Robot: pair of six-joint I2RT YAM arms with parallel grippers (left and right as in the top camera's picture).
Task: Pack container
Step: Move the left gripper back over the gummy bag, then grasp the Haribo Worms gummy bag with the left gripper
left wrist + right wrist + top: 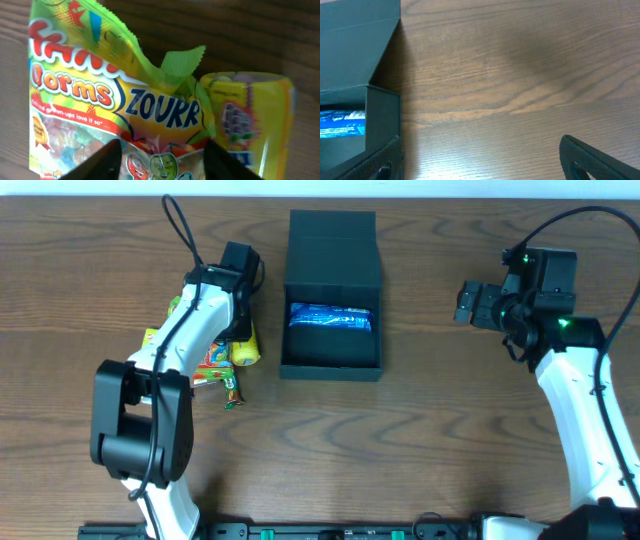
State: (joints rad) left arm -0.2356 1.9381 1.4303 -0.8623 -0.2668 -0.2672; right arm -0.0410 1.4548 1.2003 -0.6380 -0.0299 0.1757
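My left gripper is over the worms bag's Zourr end, beside the yellow Mentos jar, so I need to back off and pinch the bag by its worms lettering [77,90].
The dark teal container [331,370] stands open at the table's middle, its flap lid [332,235] laid back. A blue packet [331,318] lies inside. My left gripper [236,330] is open and hangs low over a pile of candy bags [212,360] left of the container. In the left wrist view its fingers [162,165] straddle the "Zourr" end of a "worms" bag [160,112], with a yellow Mentos jar to the right. My right gripper [468,303] is open and empty, right of the container [382,115].
The yellow Mentos jar lies between the bag pile and the container's left wall. A small candy piece [233,392] lies at the pile's front edge. The blue packet also shows in the right wrist view [340,124]. Bare wood table [520,75] lies under the right gripper [480,165].
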